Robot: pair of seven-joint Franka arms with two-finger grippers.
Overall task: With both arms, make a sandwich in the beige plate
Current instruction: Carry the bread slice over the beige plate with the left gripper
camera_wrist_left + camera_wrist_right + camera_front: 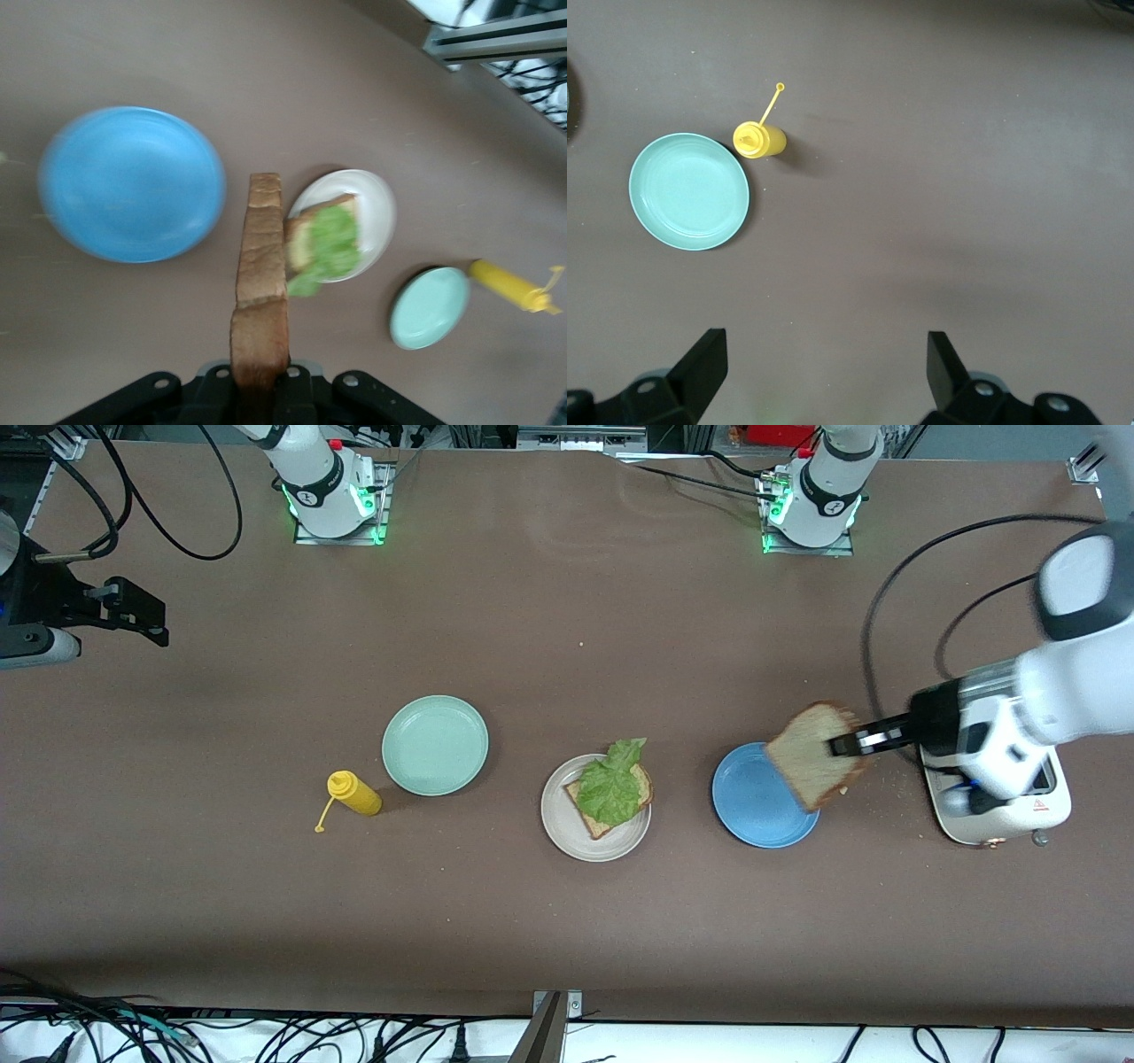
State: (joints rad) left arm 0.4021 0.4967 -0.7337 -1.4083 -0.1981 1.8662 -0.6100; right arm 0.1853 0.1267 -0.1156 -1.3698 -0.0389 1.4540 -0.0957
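The bread slice in my left gripper should be let go on top of the green lettuce leaf (601,793) (329,242) on the beige plate.
A bread slice (811,766) hangs tilted over the blue plate's (753,806) edge, toward the left arm's end. My left gripper (846,744) is shut on its crust; in the left wrist view the slice (261,274) stands edge-on between the fingers of that gripper (260,390). The beige plate (567,837) holds another bread slice (601,825) with a green lettuce leaf (611,784) on top. My right gripper (146,615) waits over the table's right-arm end, and the right wrist view shows it (824,372) open with nothing between its fingers.
A white toaster (1001,824) stands under the left arm. A pale green plate (434,744) and a yellow squeeze bottle (354,793) lie toward the right arm's end from the beige plate. Black cables loop on the table near the left arm.
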